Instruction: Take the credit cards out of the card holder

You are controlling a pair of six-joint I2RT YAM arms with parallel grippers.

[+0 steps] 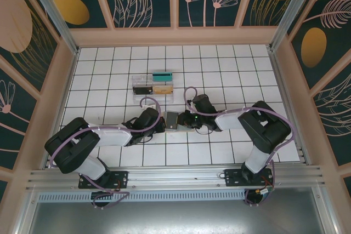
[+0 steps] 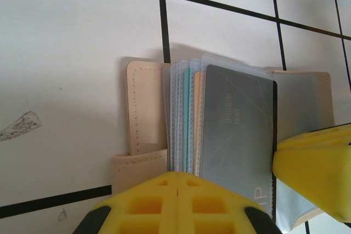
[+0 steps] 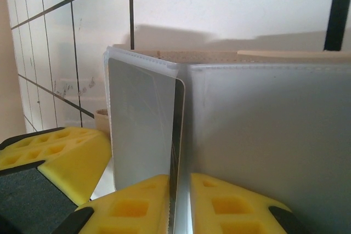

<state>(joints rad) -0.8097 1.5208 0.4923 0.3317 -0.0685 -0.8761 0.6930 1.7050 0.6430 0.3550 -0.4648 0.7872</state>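
Observation:
I will close my right gripper on the card's exposed edge [image 3: 177, 124] and pull it further out, because the credit card is mostly inside its clear sleeve.
The tan card holder [image 1: 173, 120] lies open on the tiles between my two grippers. In the left wrist view its tan flap [image 2: 145, 108] and several clear sleeves fan out, with a grey credit card [image 2: 238, 130] on top. My left gripper [image 2: 177, 173] is shut, its tips over the holder's near edge with that thin edge between them. My right gripper [image 3: 180, 178] is still slightly open around the edge of that credit card [image 3: 145, 124], beside a grey-blue leaf of the holder [image 3: 269, 135]. One right finger [image 2: 315, 163] sits at the card's right end.
A clear compartment tray [image 1: 135, 78] stands a tile or so behind the holder, with a teal card [image 1: 162, 74], a black card [image 1: 142, 87] and a tan card [image 1: 162, 87] in it. Walls close the tiled floor on three sides.

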